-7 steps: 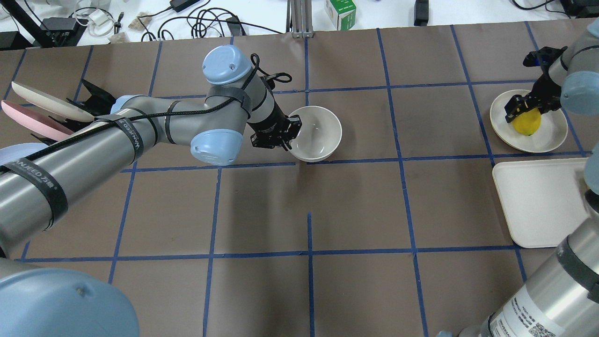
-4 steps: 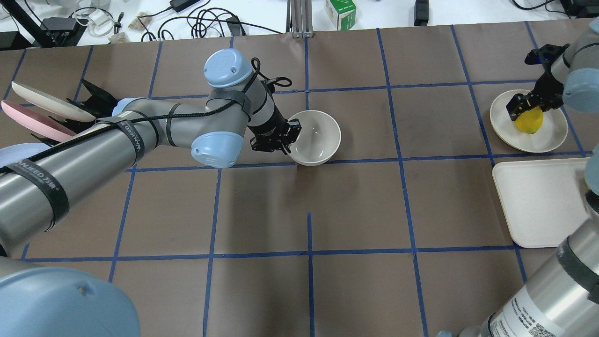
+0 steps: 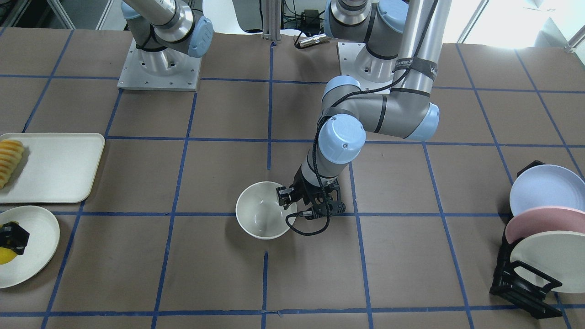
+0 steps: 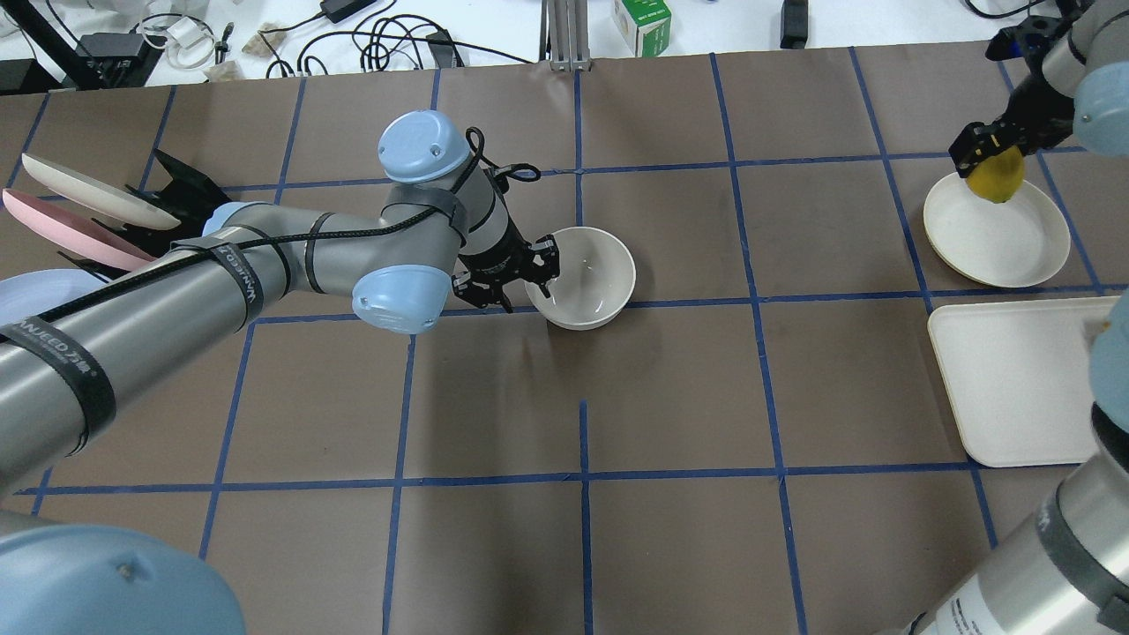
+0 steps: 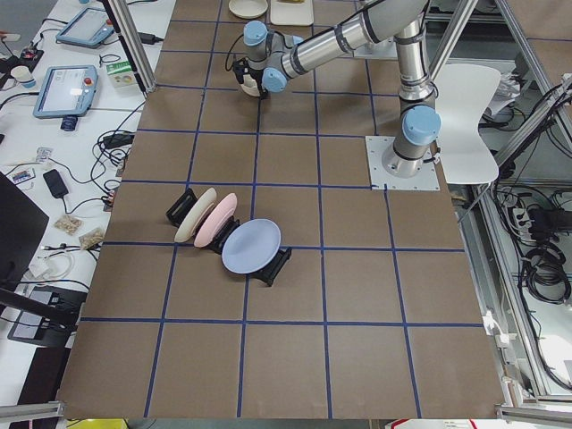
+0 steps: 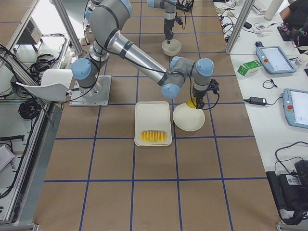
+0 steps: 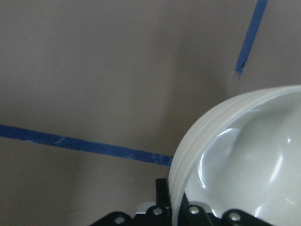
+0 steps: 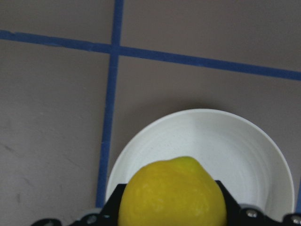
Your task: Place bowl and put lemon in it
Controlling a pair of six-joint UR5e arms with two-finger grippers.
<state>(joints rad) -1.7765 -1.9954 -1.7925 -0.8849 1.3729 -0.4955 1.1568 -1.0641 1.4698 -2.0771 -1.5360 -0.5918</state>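
The yellow lemon will go down inside the off-white bowl [image 3: 266,212] near the middle of the table, where I need to set it with my right gripper.
The off-white bowl [image 4: 584,275] is near the table's middle, low over a blue tape line; I cannot tell if it touches the table. My left gripper [image 4: 538,272] is shut on its left rim, one finger inside and one outside. The left wrist view shows the bowl [image 7: 244,160] close up. My right gripper [image 4: 990,157] is shut on the yellow lemon [image 4: 997,178] and holds it above the far rim of a shallow plate [image 4: 997,236]. The lemon [image 8: 173,194] fills the bottom of the right wrist view, with the plate [image 8: 225,146] below it.
A white tray [image 4: 1014,379] lies at the right edge, with a ridged bread roll [image 3: 10,157] on it. A black rack with several plates [image 4: 88,220] stands at the far left. Cables and a green box [image 4: 642,25] lie beyond the table's far edge.
My left gripper has drawn the bowl toward the robot, onto the tape line. My right gripper has lifted the lemon off the plate and moved it toward the far rim.
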